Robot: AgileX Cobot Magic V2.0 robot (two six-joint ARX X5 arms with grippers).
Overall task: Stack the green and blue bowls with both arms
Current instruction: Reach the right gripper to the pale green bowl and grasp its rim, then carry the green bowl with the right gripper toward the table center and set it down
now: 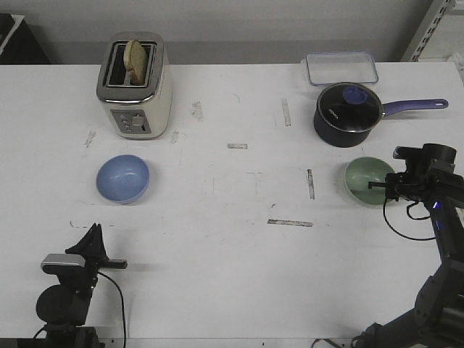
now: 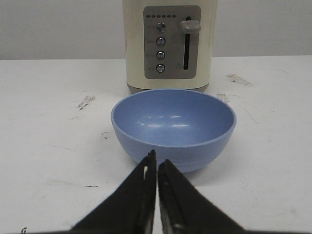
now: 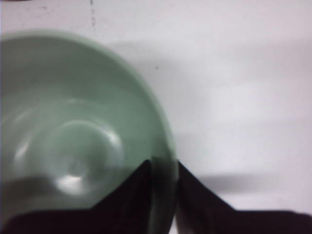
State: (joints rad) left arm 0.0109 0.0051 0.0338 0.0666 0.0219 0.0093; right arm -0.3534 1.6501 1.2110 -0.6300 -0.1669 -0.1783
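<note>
The green bowl will leave my right gripper between the blue bowl and the long gray tape strip [image 1: 228,225].
The pale blue bowl [image 1: 123,178] sits upright on the white table at the left, in front of the toaster. In the left wrist view the blue bowl [image 2: 173,127] is just beyond my left gripper [image 2: 157,163], which is shut, empty and apart from it. In the front view the left gripper [image 1: 94,230] is low near the table's front left. The mint green bowl [image 1: 370,180] sits at the right. My right gripper [image 1: 386,187] is at its right rim. In the right wrist view the right gripper [image 3: 163,168] is closed on the green bowl's [image 3: 73,131] rim, one finger inside and one outside.
A cream toaster [image 1: 135,83] holding a slice of bread stands behind the blue bowl and fills the back of the left wrist view [image 2: 168,44]. A dark navy saucepan [image 1: 348,112] with a purple handle sits behind the green bowl. A clear lidded container [image 1: 341,68] is at the back right.
</note>
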